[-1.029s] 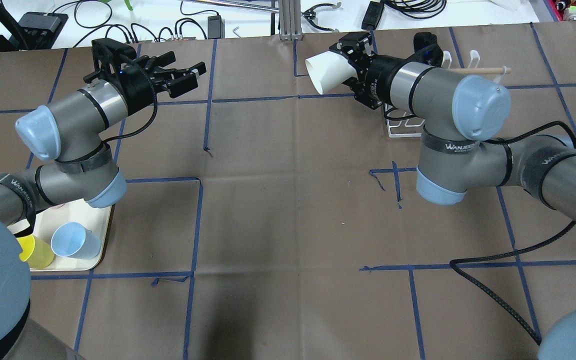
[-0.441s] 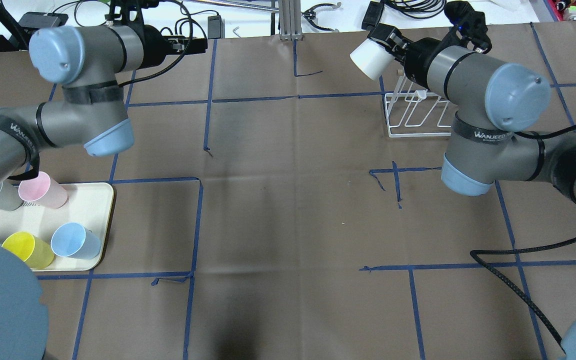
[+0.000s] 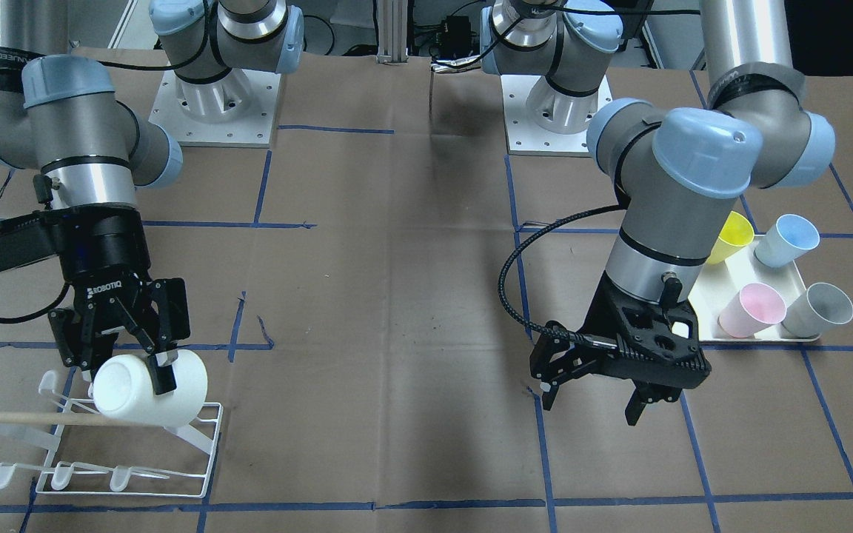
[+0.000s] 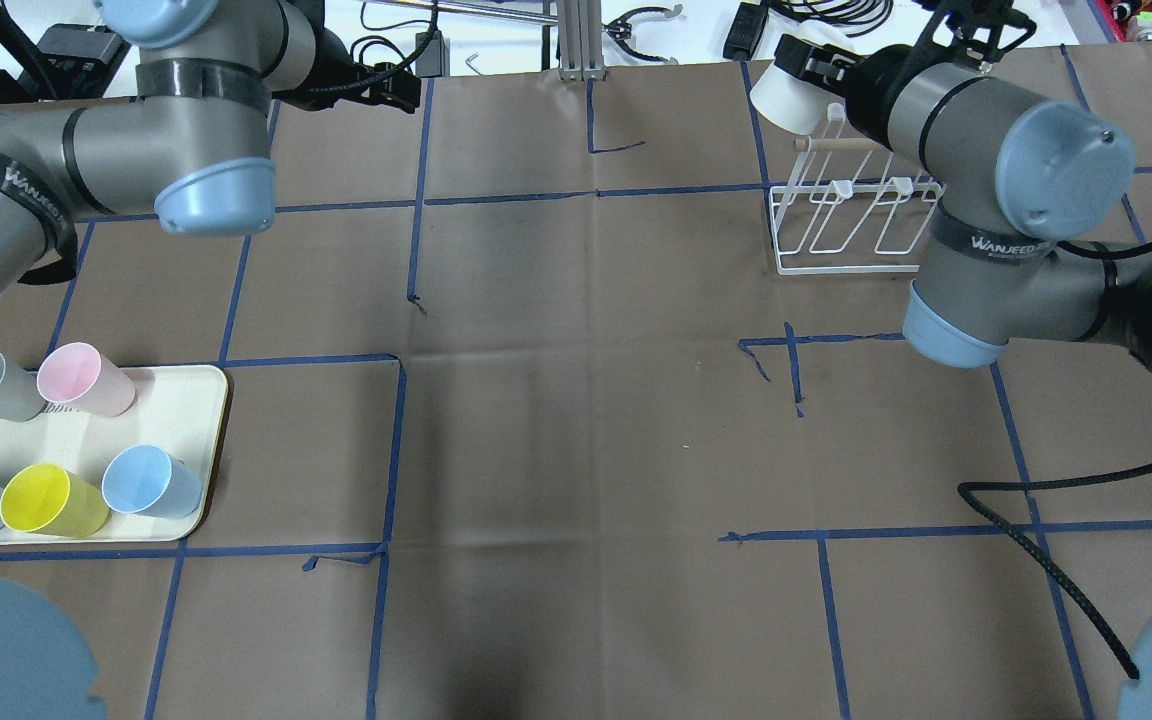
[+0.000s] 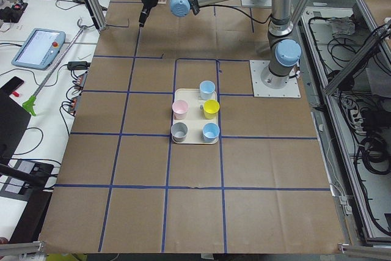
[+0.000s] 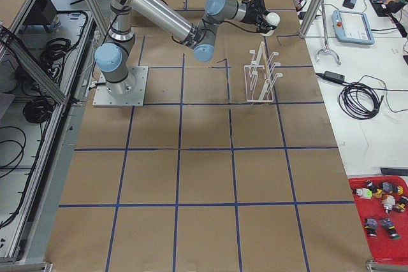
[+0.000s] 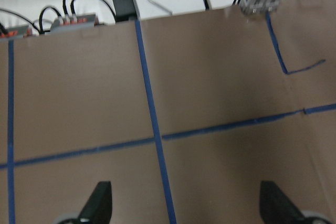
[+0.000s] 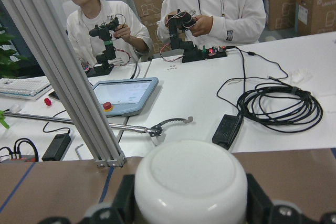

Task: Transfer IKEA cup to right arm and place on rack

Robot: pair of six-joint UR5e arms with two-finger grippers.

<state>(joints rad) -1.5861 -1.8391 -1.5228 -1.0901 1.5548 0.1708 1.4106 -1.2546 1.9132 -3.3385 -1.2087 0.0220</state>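
Note:
Next, I let go of the white IKEA cup with my right gripper past the wooden dowel, on the rack peg (image 3: 135,483) nearest the middle of the table.
My right gripper (image 3: 138,363) is shut on a white IKEA cup (image 3: 149,389), held on its side with its base toward the far table edge. The cup hangs just above the far left end of the white wire rack (image 3: 130,474), by its wooden dowel (image 3: 27,418); I cannot tell whether they touch. The overhead view shows the cup (image 4: 781,100), right gripper (image 4: 821,75) and rack (image 4: 851,225). The right wrist view shows the cup's base (image 8: 190,182) between the fingers. My left gripper (image 3: 593,400) is open and empty, far left in the overhead view (image 4: 386,90).
A cream tray (image 4: 201,400) at the near left holds several coloured cups: grey, pink, yellow, blue. It also shows in the front-facing view (image 3: 708,296). Cables, a power brick and an aluminium post lie past the far table edge. Two operators sit behind it.
My right gripper carried the white cup right and farther back, over the rack's far end, and turned it. My left arm bent toward the far side, uncovering the rest of the tray, while its gripper turned nearly in place.

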